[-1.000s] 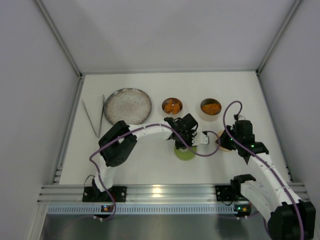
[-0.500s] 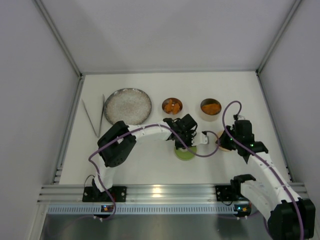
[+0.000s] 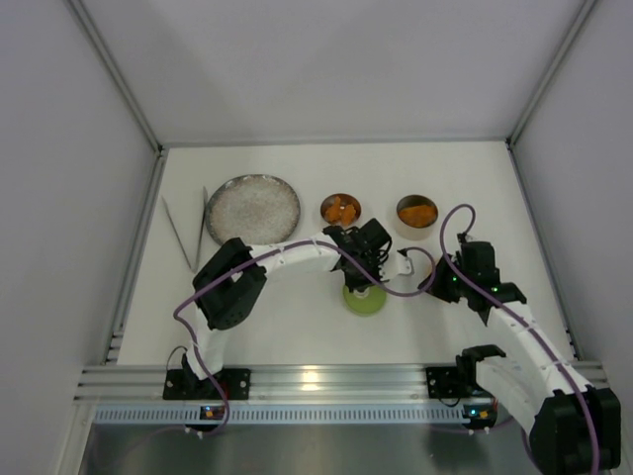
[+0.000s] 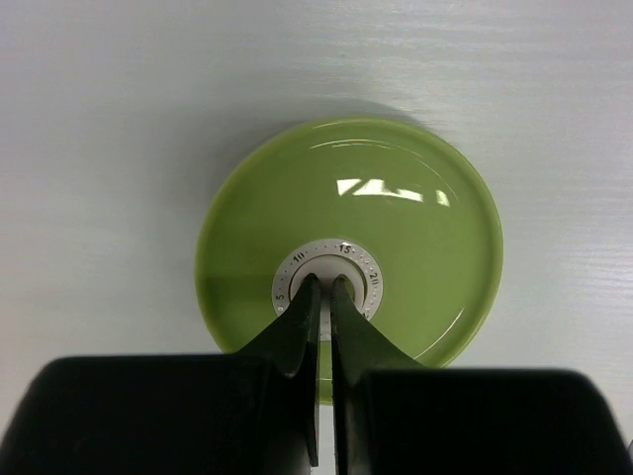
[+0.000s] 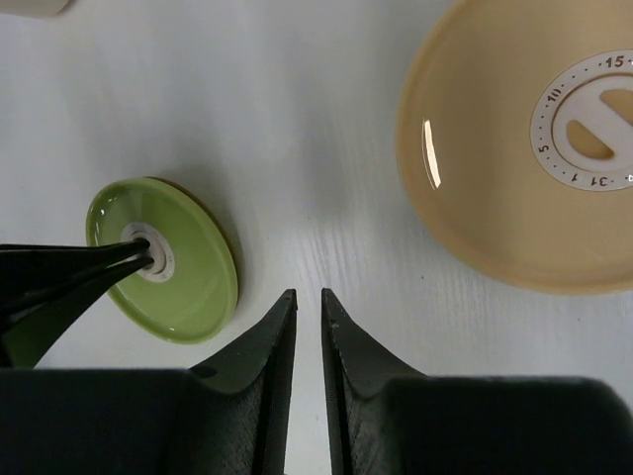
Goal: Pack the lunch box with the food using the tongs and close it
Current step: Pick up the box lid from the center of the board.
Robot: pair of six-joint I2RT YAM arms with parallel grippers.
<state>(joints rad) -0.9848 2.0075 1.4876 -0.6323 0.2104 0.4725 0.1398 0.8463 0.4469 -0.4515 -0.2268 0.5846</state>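
My left gripper will release the green lid on top of the steel tin [image 3: 341,209], where that tin is, beside the speckled grey plate.
My left gripper [image 4: 324,285] is shut on the white centre knob of the green lid [image 4: 396,218]. The lid [image 5: 188,287] looks tilted, one edge raised off the table, in front of the tins [image 3: 364,302]. The tan lid [image 5: 495,178] lies flat on the table. My right gripper [image 5: 307,294] hangs beside it over bare table, its jaws a narrow gap apart and empty. Two steel tins [image 3: 340,210] [image 3: 416,211] stand uncovered with orange food inside. The tongs [image 3: 188,233] lie at the far left.
A wide speckled grey plate [image 3: 252,210] sits between the tongs and the tins. White walls enclose the table on three sides, and a metal rail [image 3: 316,381] runs along the near edge by the arm bases.
My left gripper has closed onto the green lid's knob. The right wrist has drawn back slightly toward the near edge, away from the tan lid.
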